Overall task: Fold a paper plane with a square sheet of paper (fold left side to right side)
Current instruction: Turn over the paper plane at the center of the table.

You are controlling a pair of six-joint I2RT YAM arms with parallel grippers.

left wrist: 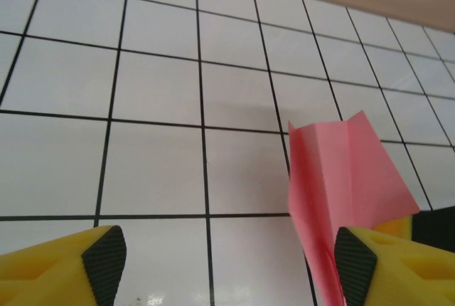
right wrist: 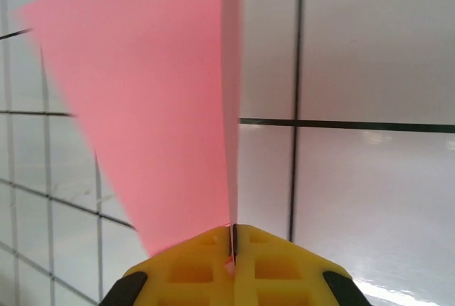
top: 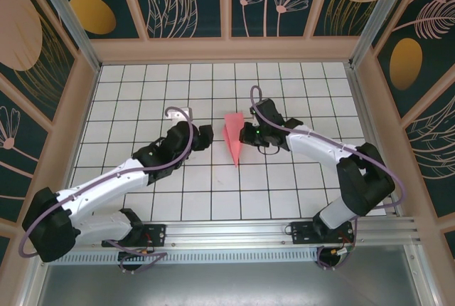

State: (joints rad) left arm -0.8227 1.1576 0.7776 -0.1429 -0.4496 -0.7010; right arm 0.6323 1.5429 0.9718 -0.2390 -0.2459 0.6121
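Observation:
My right gripper pinches the plane from its side with just one wing spread. It should open and take the middle fold [right wrist: 230,99], to leave both wings free.
The paper plane [top: 233,139] is a slim pink-red dart folded from the square sheet of paper. It stands on edge at the middle of the white grid table, its point toward the near side. My right gripper [top: 246,136] is shut on the plane's right edge. In the right wrist view the yellow jaws [right wrist: 233,240] pinch the fold and the pink wing [right wrist: 156,107] rises to the left. My left gripper [top: 207,136] stands open just left of the plane. In the left wrist view the plane [left wrist: 341,178] lies against the right fingertip [left wrist: 355,263], with bare tiles between the jaws.
The white grid table [top: 142,92] is bounded by wooden walls [top: 227,50] at the back and on both sides. A metal rail [top: 234,231] with the arm bases runs along the near edge.

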